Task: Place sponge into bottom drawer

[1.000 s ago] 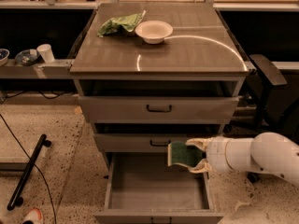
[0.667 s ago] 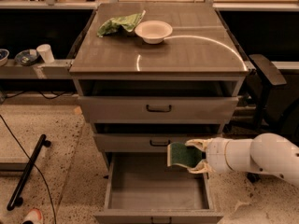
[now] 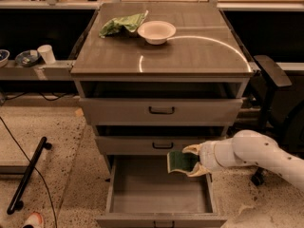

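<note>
Next, my gripper releases the sponge near the middle of the open bottom drawer's grey bottom [image 3: 170, 191]. The sponge now hangs above that drawer.
My gripper [image 3: 186, 161] reaches in from the right on a white arm and is shut on the sponge [image 3: 178, 161], a small dark green block. It holds the sponge above the right part of the bottom drawer [image 3: 142, 194], which is pulled open and shows a plain grey inside. The sponge hangs just in front of the middle drawer's face, below its black handle.
On the cabinet top lie a light green snack bag [image 3: 122, 24] and a white bowl [image 3: 156, 32]. The two upper drawers [image 3: 161, 110] are slightly out. A black bar [image 3: 28, 172] lies on the floor at the left. A chair [image 3: 270, 80] stands at the right.
</note>
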Controlling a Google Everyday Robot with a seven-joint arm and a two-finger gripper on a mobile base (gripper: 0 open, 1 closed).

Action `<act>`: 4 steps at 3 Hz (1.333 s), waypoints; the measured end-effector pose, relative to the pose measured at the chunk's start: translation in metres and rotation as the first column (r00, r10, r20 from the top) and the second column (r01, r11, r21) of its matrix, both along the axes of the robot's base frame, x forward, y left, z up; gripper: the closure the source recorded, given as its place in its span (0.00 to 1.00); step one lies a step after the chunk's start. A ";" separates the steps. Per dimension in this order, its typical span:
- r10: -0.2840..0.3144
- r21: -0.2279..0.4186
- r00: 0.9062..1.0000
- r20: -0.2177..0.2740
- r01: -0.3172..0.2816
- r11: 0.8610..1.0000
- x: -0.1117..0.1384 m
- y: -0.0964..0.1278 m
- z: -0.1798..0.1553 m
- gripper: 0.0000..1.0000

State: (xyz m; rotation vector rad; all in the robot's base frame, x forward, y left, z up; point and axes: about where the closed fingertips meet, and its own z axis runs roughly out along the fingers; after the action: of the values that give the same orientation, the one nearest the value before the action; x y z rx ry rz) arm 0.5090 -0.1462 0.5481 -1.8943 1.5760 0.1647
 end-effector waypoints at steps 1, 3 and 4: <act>0.031 -0.059 0.995 -0.097 -0.037 0.998 0.007 -0.006 -0.089 1.00; 0.036 -0.047 0.977 -0.210 -0.047 0.998 -0.004 -0.033 -0.238 1.00; 0.007 -0.017 0.979 -0.202 -0.010 1.000 -0.002 -0.030 -0.284 1.00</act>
State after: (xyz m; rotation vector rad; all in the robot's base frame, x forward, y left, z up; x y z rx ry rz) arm 0.5067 -0.1765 0.2643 -1.9491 1.7071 0.3572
